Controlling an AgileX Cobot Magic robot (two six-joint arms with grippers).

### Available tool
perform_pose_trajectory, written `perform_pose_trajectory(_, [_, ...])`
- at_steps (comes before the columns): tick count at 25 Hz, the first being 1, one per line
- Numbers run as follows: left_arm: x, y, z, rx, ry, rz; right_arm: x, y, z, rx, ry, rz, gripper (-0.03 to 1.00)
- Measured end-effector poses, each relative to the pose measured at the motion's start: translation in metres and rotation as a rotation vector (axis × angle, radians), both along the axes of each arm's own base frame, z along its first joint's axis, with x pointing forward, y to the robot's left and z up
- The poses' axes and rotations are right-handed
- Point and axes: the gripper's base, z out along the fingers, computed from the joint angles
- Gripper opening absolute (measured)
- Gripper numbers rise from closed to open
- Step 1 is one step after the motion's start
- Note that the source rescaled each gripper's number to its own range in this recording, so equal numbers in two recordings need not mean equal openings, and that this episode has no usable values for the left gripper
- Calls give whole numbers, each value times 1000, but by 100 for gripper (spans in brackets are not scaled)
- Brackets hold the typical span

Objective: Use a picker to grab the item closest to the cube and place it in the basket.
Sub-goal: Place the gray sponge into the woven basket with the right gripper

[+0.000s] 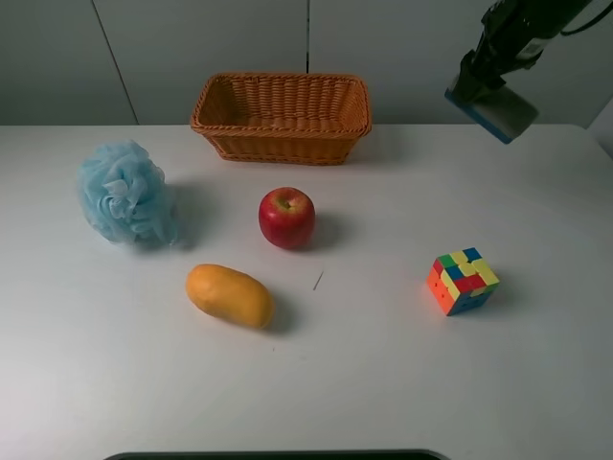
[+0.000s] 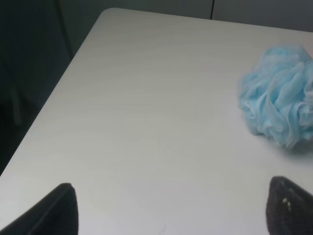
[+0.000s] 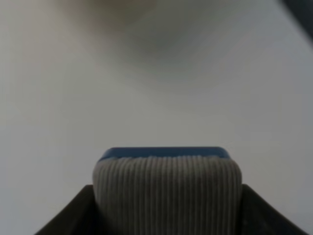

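Next, my right gripper sets the grey-felt block down in the middle of the basket's bottom [image 1: 289,120], behind the red apple.
My right gripper [image 1: 487,91] is shut on the item [image 1: 492,110], a grey-felt block with a blue base, and holds it high in the air at the back right, to the right of the basket [image 1: 282,117]. In the right wrist view the item [image 3: 167,188] fills the space between the dark fingers [image 3: 73,215]. The puzzle cube [image 1: 462,281] sits on the table at the right front. My left gripper [image 2: 168,215] is open and empty above the table's left part; it is out of the exterior high view.
A red apple [image 1: 286,217] lies mid-table, an orange mango [image 1: 229,295] to its front left, and a blue bath pouf [image 1: 124,193] at the left, also in the left wrist view [image 2: 279,103]. The white table's left edge [image 2: 44,117] drops off beside it.
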Motion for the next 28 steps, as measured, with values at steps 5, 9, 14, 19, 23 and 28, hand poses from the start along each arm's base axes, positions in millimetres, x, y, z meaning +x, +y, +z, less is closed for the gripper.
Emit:
perform_pose_trajectory(5, [0, 0, 0, 0, 0, 0, 9, 45, 63, 84, -214, 86, 4])
perform_pose_trajectory(9, [0, 0, 0, -2, 0, 1, 21, 88, 85, 197, -363, 143, 4])
perform_pose_trajectory(14, [0, 0, 0, -2, 1, 1, 47, 133, 59, 270, -397, 190, 4])
perform_pose_trajectory(19, [0, 0, 0, -2, 1, 1, 69, 172, -2, 273, -325, 230, 4])
perform_pose_trajectory(23, [0, 0, 0, -3, 1, 2, 79, 191, -43, 287, -276, 236, 4])
perform_pose_trajectory(28, [0, 0, 0, -3, 1, 2, 84, 199, -79, 296, -230, 222, 4])
